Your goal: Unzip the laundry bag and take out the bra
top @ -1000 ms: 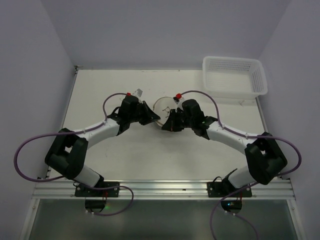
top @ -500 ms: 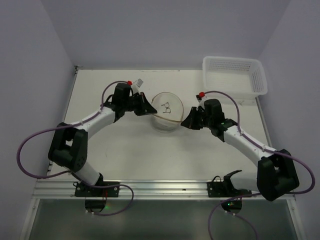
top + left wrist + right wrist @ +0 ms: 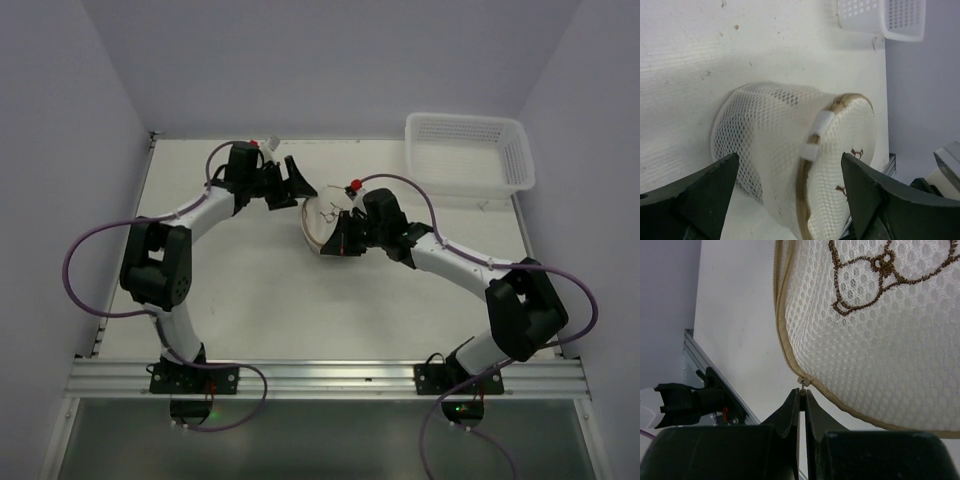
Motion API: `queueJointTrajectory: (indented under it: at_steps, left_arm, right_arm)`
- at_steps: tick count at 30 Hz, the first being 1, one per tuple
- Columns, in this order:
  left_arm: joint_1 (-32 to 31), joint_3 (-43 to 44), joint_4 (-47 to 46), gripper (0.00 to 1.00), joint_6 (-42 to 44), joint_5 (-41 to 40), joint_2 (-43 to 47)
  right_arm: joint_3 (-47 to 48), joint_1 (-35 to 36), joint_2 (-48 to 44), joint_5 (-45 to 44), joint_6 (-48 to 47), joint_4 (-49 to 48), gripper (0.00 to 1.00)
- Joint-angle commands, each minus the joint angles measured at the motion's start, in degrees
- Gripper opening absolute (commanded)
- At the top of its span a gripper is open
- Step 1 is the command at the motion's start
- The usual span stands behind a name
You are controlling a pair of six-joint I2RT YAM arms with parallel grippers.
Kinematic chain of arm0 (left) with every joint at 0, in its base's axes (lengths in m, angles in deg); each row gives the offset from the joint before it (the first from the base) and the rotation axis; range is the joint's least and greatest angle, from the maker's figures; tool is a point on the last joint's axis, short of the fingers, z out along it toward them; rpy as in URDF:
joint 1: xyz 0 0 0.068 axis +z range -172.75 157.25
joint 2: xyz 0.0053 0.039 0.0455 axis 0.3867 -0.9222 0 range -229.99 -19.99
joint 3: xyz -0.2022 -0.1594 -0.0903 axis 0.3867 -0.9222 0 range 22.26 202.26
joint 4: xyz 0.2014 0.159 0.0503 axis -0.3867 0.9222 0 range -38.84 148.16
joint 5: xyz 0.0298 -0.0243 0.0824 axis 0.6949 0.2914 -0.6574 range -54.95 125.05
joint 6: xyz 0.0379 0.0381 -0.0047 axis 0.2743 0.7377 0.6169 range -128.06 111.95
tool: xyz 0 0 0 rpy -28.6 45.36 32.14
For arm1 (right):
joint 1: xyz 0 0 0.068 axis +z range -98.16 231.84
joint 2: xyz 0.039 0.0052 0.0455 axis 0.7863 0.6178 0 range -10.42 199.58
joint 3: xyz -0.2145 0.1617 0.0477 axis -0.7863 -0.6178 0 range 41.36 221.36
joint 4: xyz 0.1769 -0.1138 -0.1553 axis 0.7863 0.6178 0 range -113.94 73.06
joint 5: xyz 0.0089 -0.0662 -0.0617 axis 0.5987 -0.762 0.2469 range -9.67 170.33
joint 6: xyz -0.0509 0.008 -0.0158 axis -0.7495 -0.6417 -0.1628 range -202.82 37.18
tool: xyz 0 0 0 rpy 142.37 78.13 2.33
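Next, my left gripper pinches the bag's rim nearer the zipper pull (image 3: 801, 210), as it is open by the white tabs and the laundry bag's rim behind the zipper pull is loose.
The laundry bag (image 3: 318, 222), a white mesh pouch with a tan zipper rim, stands upright mid-table, its lid facing up. In the left wrist view the laundry bag (image 3: 785, 145) fills the space ahead of my open left gripper (image 3: 790, 200), whose jaws stand either side of it without touching. My left gripper (image 3: 303, 188) sits just behind and left of the bag. My right gripper (image 3: 338, 243) is at the bag's near rim. In the right wrist view, the right gripper (image 3: 802, 394) is shut on the small metal zipper pull (image 3: 803, 382). A brown embroidered mark (image 3: 875, 270) shows on the mesh. The bra is hidden.
A white slotted plastic basket (image 3: 520, 165) stands at the back right corner, and the basket (image 3: 905, 22) also shows in the left wrist view. The metal rail (image 3: 320, 375) with both arm bases runs along the near table edge.
My left gripper has opened, let go of the bag and moved back. The right gripper stayed at the bag's near rim, and the bag still stands on its base.
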Motion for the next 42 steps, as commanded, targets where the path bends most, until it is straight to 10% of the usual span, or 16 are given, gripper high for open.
queueJointTrajectory:
  at_steps: [1, 10, 30, 42]
  left_arm:
    - [0.30, -5.28, -3.60, 0.88, -3.71, -1.54, 9.26]
    - [-5.58, -22.35, -9.56, 0.89, -11.79, -8.48, 22.38]
    - [-9.37, -24.90, -13.44, 0.00, -15.31, -12.71, 17.64]
    - [-6.65, -25.34, -10.90, 0.00, -10.93, -15.08, 18.17]
  right_arm:
    - [4.64, -0.22, 1.21, 0.09, 2.56, -2.96, 0.00]
    - [6.76, 0.66, 4.20, 0.27, 1.77, -3.05, 0.00]
    - [2.98, 1.71, 0.07, -0.09, -0.60, -2.43, 0.00]
    - [-3.52, -4.77, -8.35, -7.38, -6.40, 6.00, 0.00]
